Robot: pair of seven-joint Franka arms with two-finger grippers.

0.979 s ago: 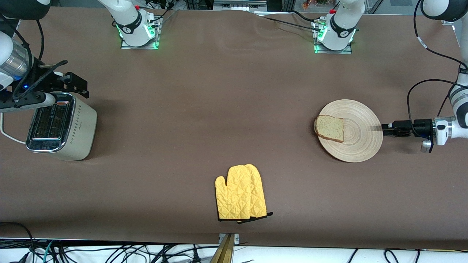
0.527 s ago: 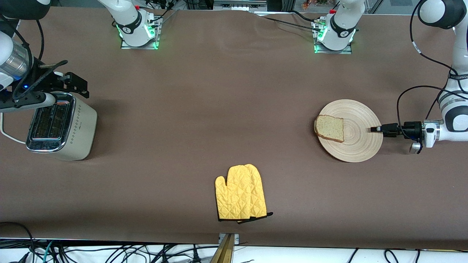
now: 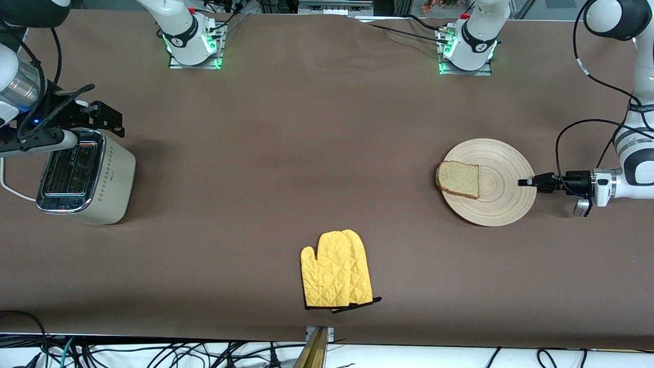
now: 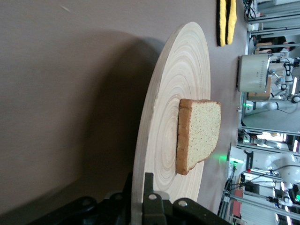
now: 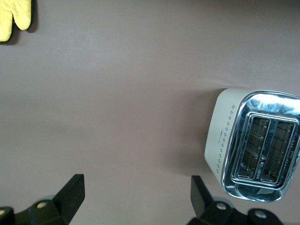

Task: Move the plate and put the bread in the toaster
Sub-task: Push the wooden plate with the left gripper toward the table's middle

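My left gripper will let go of the light-wood plate so that it sits on the bare table [image 3: 341, 174] [image 4: 224, 89], just on the near side of the yellow oven mitt, toward my bases.
The light-wood plate [image 3: 503, 194] lies toward the left arm's end of the table, with the bread [image 3: 459, 179] on the part of it toward the right arm. My left gripper [image 3: 526, 182] is shut on the plate's rim; in the left wrist view [image 4: 138, 180] one finger sits on top of the plate [image 4: 173, 108] and one under it, with the bread [image 4: 201, 131] farther in. The cream toaster [image 3: 82, 176] stands at the right arm's end with both slots empty. My right gripper [image 3: 108, 120] hangs open and empty over the toaster's farther side; the right wrist view [image 5: 136, 187] shows the toaster [image 5: 253, 145].
A yellow oven mitt [image 3: 335, 270] lies mid-table near the front edge; it also shows in the right wrist view [image 5: 14, 16]. The toaster's white cord [image 3: 13, 190] runs off the table's end. Both arm bases stand along the farthest edge.
My left gripper moved in from beside the plate and closed over its rim. The plate and bread shifted slightly toward the right arm's end. The right arm has not moved.
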